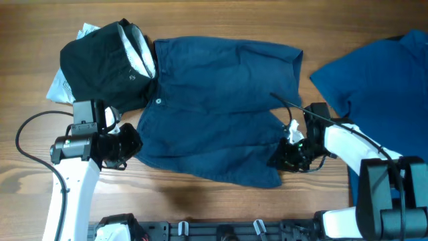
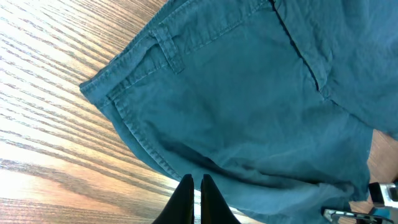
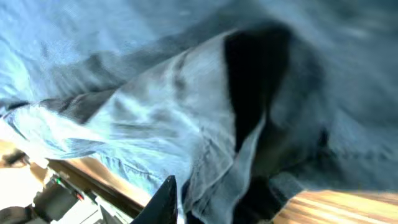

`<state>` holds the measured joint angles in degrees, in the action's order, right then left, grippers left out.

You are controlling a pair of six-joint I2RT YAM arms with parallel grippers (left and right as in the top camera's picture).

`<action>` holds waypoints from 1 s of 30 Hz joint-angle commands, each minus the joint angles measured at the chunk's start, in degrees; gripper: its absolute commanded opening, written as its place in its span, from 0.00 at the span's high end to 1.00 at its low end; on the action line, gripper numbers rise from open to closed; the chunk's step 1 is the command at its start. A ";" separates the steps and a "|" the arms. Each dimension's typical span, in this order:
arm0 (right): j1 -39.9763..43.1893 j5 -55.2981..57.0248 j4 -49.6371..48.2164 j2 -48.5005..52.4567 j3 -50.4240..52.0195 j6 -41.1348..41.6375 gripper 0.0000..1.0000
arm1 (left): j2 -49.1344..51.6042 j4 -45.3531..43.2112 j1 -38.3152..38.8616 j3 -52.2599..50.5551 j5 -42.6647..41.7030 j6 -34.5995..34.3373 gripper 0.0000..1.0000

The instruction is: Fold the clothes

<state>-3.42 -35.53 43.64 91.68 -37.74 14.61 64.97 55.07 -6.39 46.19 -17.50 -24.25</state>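
The near leg's hem gapes and bunches at my right gripper, so I should open it, back off and take the hem again partway along its edge before I fold.
The dark teal-blue shorts (image 1: 221, 127) lie spread flat mid-table, waistband to the left with a small pale button (image 1: 158, 102). My left gripper (image 1: 130, 146) sits at the waistband's near corner. In the left wrist view its fingers (image 2: 194, 182) are shut with a hair-thin gap, tips at the edge of the shorts (image 2: 249, 93), no cloth visibly between them. My right gripper (image 1: 282, 159) is at the near leg's hem. In the right wrist view one finger (image 3: 169, 196) shows against bunched shorts cloth (image 3: 155, 112); the other finger is hidden under it.
A black garment with pale lining (image 1: 100, 63) lies at the back left, overlapping the waistband's far end. A brighter royal-blue shirt (image 1: 381, 80) lies at the right. The wooden table (image 1: 200, 20) shows around them; a black rail runs along the front edge.
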 commanded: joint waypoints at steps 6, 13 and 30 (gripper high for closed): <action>0.28 5.66 6.64 -0.74 -3.02 -2.71 0.96 | -0.31 -0.17 -0.11 0.55 -0.50 1.14 0.94; 1.03 9.99 10.36 -5.35 -6.38 -3.30 0.76 | -0.31 -0.22 -0.11 0.55 -0.50 1.14 0.94; -0.55 -3.82 2.36 -4.81 1.38 -9.11 0.73 | -0.31 -0.76 -0.11 0.55 -0.48 1.14 0.93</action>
<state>-3.73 -35.62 46.15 87.02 -36.69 8.64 64.97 54.83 -6.39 46.19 -17.47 -24.25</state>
